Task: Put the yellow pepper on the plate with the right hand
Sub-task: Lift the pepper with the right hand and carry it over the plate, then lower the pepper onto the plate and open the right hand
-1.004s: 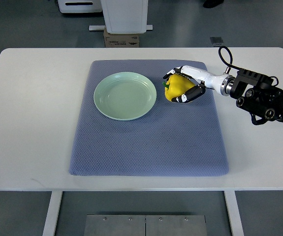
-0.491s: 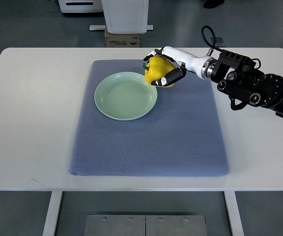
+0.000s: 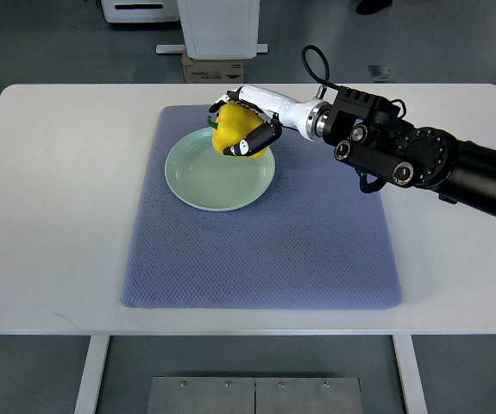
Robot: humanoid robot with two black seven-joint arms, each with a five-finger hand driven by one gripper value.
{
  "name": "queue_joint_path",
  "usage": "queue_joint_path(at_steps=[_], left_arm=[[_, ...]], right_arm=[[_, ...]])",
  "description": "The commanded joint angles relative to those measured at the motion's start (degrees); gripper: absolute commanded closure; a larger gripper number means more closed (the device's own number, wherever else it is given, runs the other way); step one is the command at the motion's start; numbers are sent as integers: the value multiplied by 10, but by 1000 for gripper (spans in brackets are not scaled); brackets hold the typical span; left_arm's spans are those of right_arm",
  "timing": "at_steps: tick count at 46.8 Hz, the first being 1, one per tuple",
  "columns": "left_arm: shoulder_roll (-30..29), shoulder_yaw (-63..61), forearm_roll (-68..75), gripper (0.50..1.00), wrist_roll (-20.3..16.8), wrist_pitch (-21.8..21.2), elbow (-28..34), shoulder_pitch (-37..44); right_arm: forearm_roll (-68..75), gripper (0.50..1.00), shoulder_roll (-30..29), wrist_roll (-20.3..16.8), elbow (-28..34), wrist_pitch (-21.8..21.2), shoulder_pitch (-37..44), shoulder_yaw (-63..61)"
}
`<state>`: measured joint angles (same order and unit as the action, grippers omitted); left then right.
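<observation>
I will let go of the yellow pepper with my right gripper on the near half of the pale green plate [image 3: 235, 182], close to its middle.
My right hand [image 3: 237, 125] is shut on the yellow pepper [image 3: 233, 134], its white and black fingers wrapped around the fruit. Hand and pepper hang over the far right part of the pale green plate [image 3: 200, 177]. I cannot tell whether the pepper touches the plate. The plate lies on the upper left of the blue-grey mat [image 3: 265, 250]. My right arm [image 3: 403, 155] reaches in from the right edge across the mat's far side. The left hand does not show.
The mat lies on a white table [image 3: 49, 190]. Beyond the table's far edge stand a white pedestal [image 3: 220, 26] and a cardboard box [image 3: 213, 67] on the floor.
My right hand has carried the pepper leftward, from the mat to the right of the plate to above the plate's far right rim. The arm has stretched further in.
</observation>
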<state>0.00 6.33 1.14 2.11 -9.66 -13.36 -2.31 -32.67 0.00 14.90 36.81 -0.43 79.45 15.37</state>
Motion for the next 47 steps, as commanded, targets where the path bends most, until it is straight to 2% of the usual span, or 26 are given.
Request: queue_joint_path(at_steps=[1,27,47], left_arm=[[0,0,0,500,0,0,0,-1],[0,0,0,500,0,0,0,-1],[0,0,0,500,0,0,0,-1]], right_arm=[[0,1000,0,0,1,0,-1,2],[-2,1000,0,1,43,-4,-23,7],[-3,1000,0,-1,43,-4,-47,17]])
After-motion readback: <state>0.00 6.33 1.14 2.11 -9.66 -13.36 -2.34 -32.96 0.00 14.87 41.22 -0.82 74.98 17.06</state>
